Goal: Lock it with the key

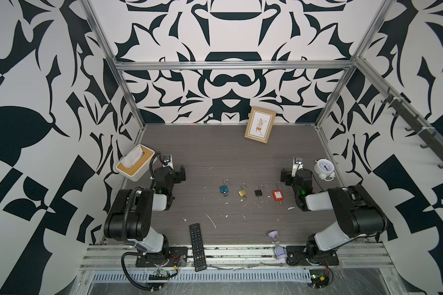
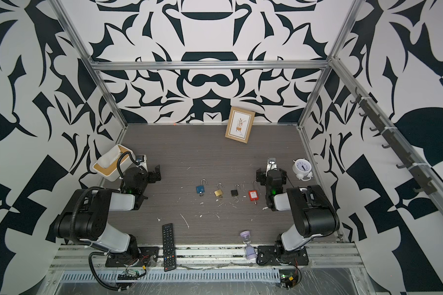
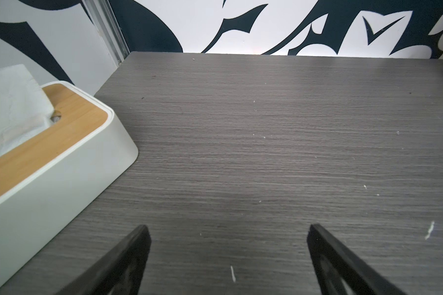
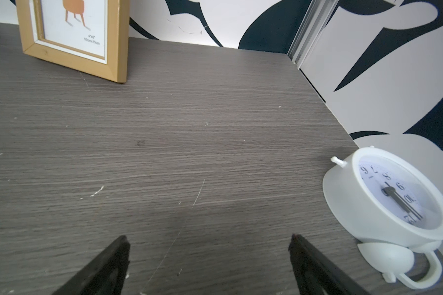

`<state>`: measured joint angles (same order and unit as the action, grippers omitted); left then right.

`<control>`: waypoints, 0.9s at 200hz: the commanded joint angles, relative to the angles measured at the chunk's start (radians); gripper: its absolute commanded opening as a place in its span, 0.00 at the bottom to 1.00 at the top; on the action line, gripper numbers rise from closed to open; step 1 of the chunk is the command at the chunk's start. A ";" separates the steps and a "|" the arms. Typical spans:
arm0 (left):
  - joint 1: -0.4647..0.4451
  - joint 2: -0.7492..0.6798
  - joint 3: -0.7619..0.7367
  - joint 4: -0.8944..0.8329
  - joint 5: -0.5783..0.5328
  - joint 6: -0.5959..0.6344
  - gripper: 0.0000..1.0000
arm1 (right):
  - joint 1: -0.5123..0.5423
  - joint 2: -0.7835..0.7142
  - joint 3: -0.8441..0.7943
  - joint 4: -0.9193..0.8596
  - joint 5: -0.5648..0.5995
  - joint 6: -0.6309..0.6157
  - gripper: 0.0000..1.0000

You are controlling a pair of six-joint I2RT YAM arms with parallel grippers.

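My right gripper is going to close on the red padlock's body (image 1: 278,195), which sits beside the black padlock, and it will leave the red padlock's open shackle free.
Several padlocks lie in a row mid-table in both top views, shackles raised open: blue (image 1: 224,189), brass (image 1: 242,192), black (image 1: 258,192) and red (image 1: 277,194). A key (image 1: 280,201) sticks out of the red one's near end, and the others carry keys or key rings there too. My left gripper (image 1: 180,174) stands open at the left, well clear of the blue padlock. My right gripper (image 1: 285,176) stands open just right of the red padlock. Both wrist views show bare table between spread fingers (image 3: 229,227) (image 4: 209,237), and no padlock or key.
A white tissue box (image 1: 134,162) sits by the left wall, close to my left gripper. A white alarm clock (image 1: 324,168) stands by my right gripper. A picture frame (image 1: 260,124) leans at the back. A remote (image 1: 197,246) and a purple hourglass (image 1: 278,245) lie at the front edge.
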<state>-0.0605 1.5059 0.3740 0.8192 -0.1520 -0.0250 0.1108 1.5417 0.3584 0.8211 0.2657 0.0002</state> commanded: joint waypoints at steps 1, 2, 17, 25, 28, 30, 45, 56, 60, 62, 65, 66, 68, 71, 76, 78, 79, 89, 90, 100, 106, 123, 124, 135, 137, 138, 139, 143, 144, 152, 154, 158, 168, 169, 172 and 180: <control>-0.025 -0.175 0.083 -0.226 -0.078 -0.008 0.99 | 0.011 -0.146 0.126 -0.243 0.047 0.018 0.99; -0.026 -0.182 0.085 -0.233 -0.084 -0.011 0.99 | 0.014 -0.151 0.131 -0.253 0.052 0.017 1.00; -0.031 -0.289 0.108 -0.340 -0.174 -0.109 1.00 | 0.050 -0.235 0.228 -0.479 0.143 0.078 0.99; -0.032 -0.334 0.129 -0.427 -0.195 -0.202 0.99 | 0.060 -0.274 0.278 -0.605 0.158 0.141 0.99; -0.032 -0.350 0.140 -0.465 -0.196 -0.233 0.99 | 0.064 -0.286 0.299 -0.657 0.162 0.169 0.99; -0.031 -0.360 0.148 -0.489 -0.194 -0.251 0.99 | 0.064 -0.294 0.312 -0.692 0.161 0.182 1.00; -0.031 -0.425 0.215 -0.691 -0.127 -0.379 0.99 | 0.068 -0.340 0.388 -0.927 0.091 0.298 0.99; -0.032 -0.455 0.268 -0.824 -0.085 -0.460 1.00 | 0.078 -0.376 0.413 -1.066 0.044 0.369 0.99; -0.032 -0.462 0.290 -0.882 -0.059 -0.497 0.99 | 0.081 -0.393 0.409 -1.101 0.035 0.400 0.99; -0.032 -0.464 0.302 -0.906 -0.047 -0.517 1.00 | 0.086 -0.402 0.406 -1.113 0.027 0.409 1.00; -0.032 -0.468 0.313 -0.938 -0.023 -0.533 1.00 | 0.088 -0.417 0.398 -1.128 0.011 0.428 1.00; -0.032 -0.469 0.319 -0.947 -0.014 -0.537 0.99 | 0.090 -0.419 0.395 -1.132 0.006 0.433 1.00; -0.033 -0.472 0.327 -0.963 0.011 -0.544 0.99 | 0.091 -0.427 0.389 -1.140 -0.006 0.444 1.00; -0.036 -0.476 0.339 -0.987 0.043 -0.548 0.99 | 0.096 -0.447 0.378 -1.153 -0.017 0.459 1.00; -0.050 -0.481 0.354 -1.014 0.089 -0.550 0.99 | 0.105 -0.474 0.360 -1.169 -0.030 0.490 1.00; -0.057 -0.483 0.361 -1.023 0.102 -0.549 0.99 | 0.110 -0.483 0.350 -1.174 -0.037 0.500 1.00; -0.060 -0.485 0.363 -1.028 0.107 -0.549 0.99 | 0.111 -0.488 0.347 -1.175 -0.042 0.506 1.00; -0.130 -0.501 0.387 -1.070 0.118 -0.524 0.99 | 0.127 -0.521 0.325 -1.202 -0.122 0.528 1.00; -0.138 -0.503 0.389 -1.073 0.115 -0.521 0.99 | 0.130 -0.523 0.326 -1.207 -0.126 0.529 1.00; -0.208 -0.518 0.413 -1.110 0.108 -0.490 0.99 | 0.157 -0.519 0.347 -1.286 -0.141 0.546 0.99; -0.234 -0.524 0.426 -1.129 0.137 -0.476 0.99 | 0.176 -0.508 0.368 -1.332 -0.149 0.544 0.99; -0.247 -0.538 0.436 -1.145 0.277 -0.477 0.99 | 0.247 -0.482 0.416 -1.438 -0.141 0.543 0.97; -0.246 -0.539 0.437 -1.146 0.287 -0.477 1.00 | 0.252 -0.482 0.417 -1.441 -0.141 0.543 0.96; -0.247 -0.543 0.434 -1.147 0.362 -0.483 0.99 | 0.284 -0.464 0.431 -1.482 -0.136 0.548 0.93; -0.247 -0.544 0.432 -1.147 0.372 -0.486 0.99 | 0.287 -0.461 0.431 -1.487 -0.138 0.548 0.92; -0.247 -0.544 0.433 -1.147 0.377 -0.487 0.99 | 0.288 -0.459 0.431 -1.490 -0.139 0.548 0.92; -0.248 -0.544 0.431 -1.147 0.382 -0.488 0.99 | 0.289 -0.457 0.432 -1.493 -0.140 0.547 0.91; -0.248 -0.545 0.429 -1.145 0.400 -0.489 0.99 | 0.291 -0.447 0.432 -1.499 -0.147 0.547 0.90; -0.248 -0.545 0.429 -1.146 0.403 -0.489 0.99 | 0.291 -0.444 0.432 -1.501 -0.148 0.548 0.89; -0.248 -0.542 0.426 -1.144 0.434 -0.491 0.99 | 0.292 -0.423 0.430 -1.511 -0.164 0.547 0.86; -0.248 -0.542 0.424 -1.144 0.439 -0.492 0.99 | 0.292 -0.419 0.430 -1.513 -0.168 0.547 0.86; -0.248 -0.538 0.422 -1.143 0.446 -0.492 0.99 | 0.293 -0.410 0.429 -1.513 -0.176 0.547 0.85; -0.248 -0.526 0.422 -1.144 0.471 -0.491 0.99 | 0.295 -0.397 0.419 -1.505 -0.187 0.550 0.83; -0.248 -0.524 0.422 -1.144 0.474 -0.491 0.99 | 0.295 -0.396 0.419 -1.504 -0.187 0.551 0.83; -0.249 -0.522 0.421 -1.143 0.476 -0.489 0.99 | 0.296 -0.394 0.415 -1.500 -0.188 0.553 0.82; -0.251 -0.512 0.418 -1.141 0.466 -0.497 0.97 | 0.296 -0.388 0.405 -1.493 -0.187 0.558 0.81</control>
<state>-0.3088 0.9779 0.7887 -0.2817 0.2188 -0.5014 0.4038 1.1381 0.7513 -0.6239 0.1028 0.5289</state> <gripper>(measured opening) 0.985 0.825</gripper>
